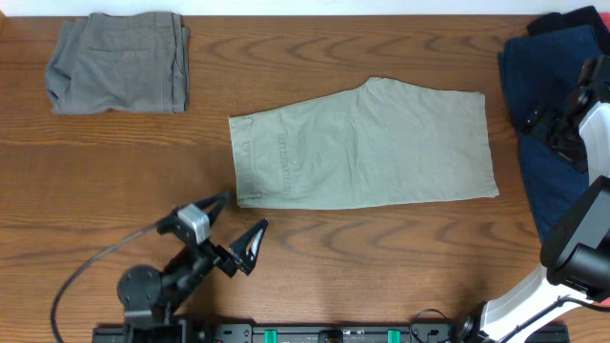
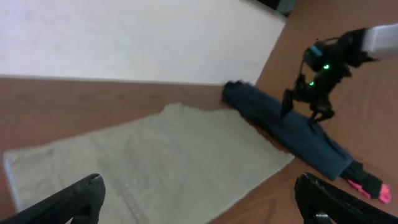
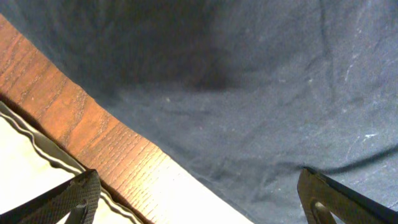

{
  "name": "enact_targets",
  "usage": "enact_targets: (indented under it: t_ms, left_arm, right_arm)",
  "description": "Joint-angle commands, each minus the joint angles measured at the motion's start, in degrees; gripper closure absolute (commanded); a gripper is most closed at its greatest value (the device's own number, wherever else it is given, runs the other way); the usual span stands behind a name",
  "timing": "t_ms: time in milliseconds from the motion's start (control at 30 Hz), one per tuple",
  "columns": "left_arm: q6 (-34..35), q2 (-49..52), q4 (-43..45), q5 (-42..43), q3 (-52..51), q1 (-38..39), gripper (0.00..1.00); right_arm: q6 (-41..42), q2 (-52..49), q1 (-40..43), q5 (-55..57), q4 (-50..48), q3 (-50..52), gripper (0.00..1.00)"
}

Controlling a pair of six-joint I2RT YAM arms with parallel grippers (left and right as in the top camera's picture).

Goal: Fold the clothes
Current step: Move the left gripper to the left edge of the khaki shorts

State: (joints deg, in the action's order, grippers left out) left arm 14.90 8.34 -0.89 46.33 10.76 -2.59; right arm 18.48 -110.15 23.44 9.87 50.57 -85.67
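Observation:
I should move my left gripper next to the middle of the pale green shorts' waistband (image 1: pixel 235 161) (image 2: pixel 14 196), between its near and far corners, and close it there.
Pale green shorts (image 1: pixel 367 148) lie folded lengthwise in the middle of the table, waistband to the left; they also show in the left wrist view (image 2: pixel 143 165). A dark blue garment (image 1: pixel 553 105) lies at the right edge and fills the right wrist view (image 3: pixel 249 81); it also shows in the left wrist view (image 2: pixel 292 134). A folded grey garment (image 1: pixel 119 63) sits at the back left. My left gripper (image 1: pixel 238 224) is open and empty, just in front of the shorts' waistband corner. My right gripper (image 1: pixel 553 133) is open, low over the blue garment's left edge.
The wooden table (image 1: pixel 124 181) runs to a white back edge. A pink object (image 2: pixel 370 186) lies past the blue garment's end in the left wrist view. The left arm's cable (image 1: pixel 91 262) loops at the front left.

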Motion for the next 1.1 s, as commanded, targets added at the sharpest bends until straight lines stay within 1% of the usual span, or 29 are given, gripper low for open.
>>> enact_targets:
  t_ms: [0, 67, 167, 267, 367, 433, 567, 767, 1067]
  left_arm:
    - [-5.73, 10.21, -5.73, -0.96, 9.2, -0.24, 0.02]
    - [-9.7, 18.51, -11.63, -1.46, 15.72, -0.24, 0.02]
    - [-13.53, 31.67, -23.82, -6.08, 27.69, -0.22, 0.02]
    - [-17.77, 44.81, -39.76, -13.75, 41.68, -0.22, 0.02]
    - [-17.88, 55.76, -50.36, -21.46, 52.28, -0.24, 0.02]
    - [-17.88, 60.83, -50.88, -22.45, 55.04, -0.24, 0.02]
    - [-17.38, 68.3, -47.93, -22.38, 55.15, -0.24, 0.02]
    - [-9.64, 78.6, -44.37, -22.4, 55.15, -0.24, 0.02]
    - [-9.64, 90.05, -37.9, -22.4, 55.15, -0.24, 0.02]
  right_arm:
    - [0.79, 0.11, 0.55, 0.42, 0.02, -0.59, 0.01]
    - [0.79, 0.11, 0.55, 0.42, 0.02, -0.59, 0.01]
    - [0.79, 0.11, 0.55, 0.42, 0.02, -0.59, 0.01]
    - [0.79, 0.11, 0.55, 0.42, 0.02, -0.59, 0.01]
    - [0.79, 0.11, 0.55, 0.42, 0.02, -0.59, 0.01]
    - [0.79, 0.11, 0.55, 0.42, 0.02, -0.59, 0.01]
    - [0.79, 0.11, 0.55, 0.42, 0.02, -0.59, 0.01]
    - [0.79, 0.11, 0.55, 0.42, 0.02, -0.59, 0.01]
    - [0.79, 0.11, 0.55, 0.42, 0.02, -0.59, 0.01]
